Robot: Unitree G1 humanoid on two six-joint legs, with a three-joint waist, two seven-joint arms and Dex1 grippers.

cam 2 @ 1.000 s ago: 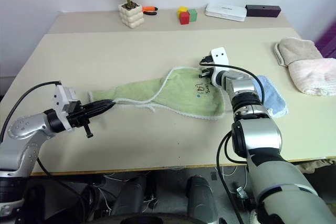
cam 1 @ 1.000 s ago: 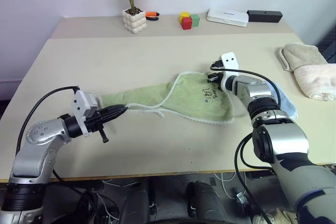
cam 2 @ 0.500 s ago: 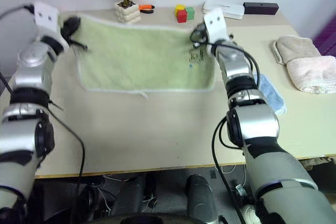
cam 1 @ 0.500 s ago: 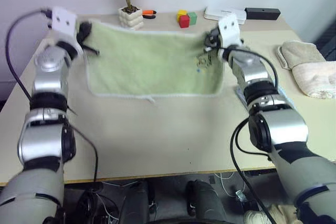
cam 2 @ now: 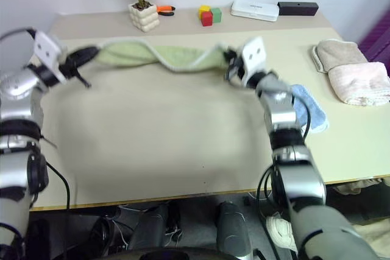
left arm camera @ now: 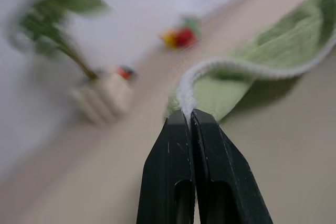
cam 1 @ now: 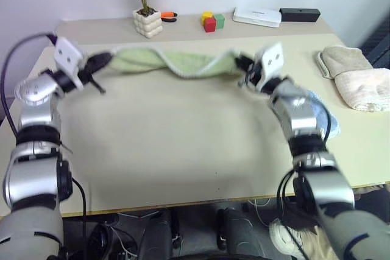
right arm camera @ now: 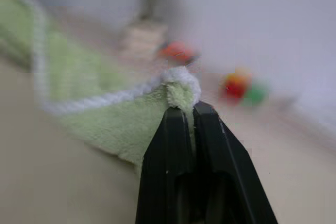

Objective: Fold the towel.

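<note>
The towel's white edging sags from corner to corner, so next I lay the towel down, retake its bunched corner (right arm camera: 181, 83) with my right gripper and stretch the edging.
The light green towel (cam 1: 177, 61) with whitish edging stretches as a narrow, slightly twisted band across the far half of the table. My left gripper (cam 1: 101, 61) is shut on its left corner; the left wrist view shows the black fingers (left arm camera: 176, 145) pinched on the white edging, with the towel (left arm camera: 257, 45) running away beyond. My right gripper (cam 1: 243, 67) is shut on the other corner; in the right wrist view the fingers (right arm camera: 170, 140) clamp the towel's edge (right arm camera: 181, 85). Both grippers point level, toward each other. I cannot tell whether the towel touches the table.
Along the far edge stand a potted plant (cam 1: 148, 22), an orange tool (cam 1: 170, 16), coloured blocks (cam 1: 210, 21), a white box (cam 1: 257, 16) and a black box (cam 1: 300, 14). Folded beige and pinkish towels (cam 1: 350, 80) lie at the right, a small blue cloth (cam 1: 322, 112) beside my right arm.
A second ago the towel lay bunched on the table. Both grippers then lifted it and spread it into a hanging sheet. Now both hands are lower and it shows as a narrow band.
</note>
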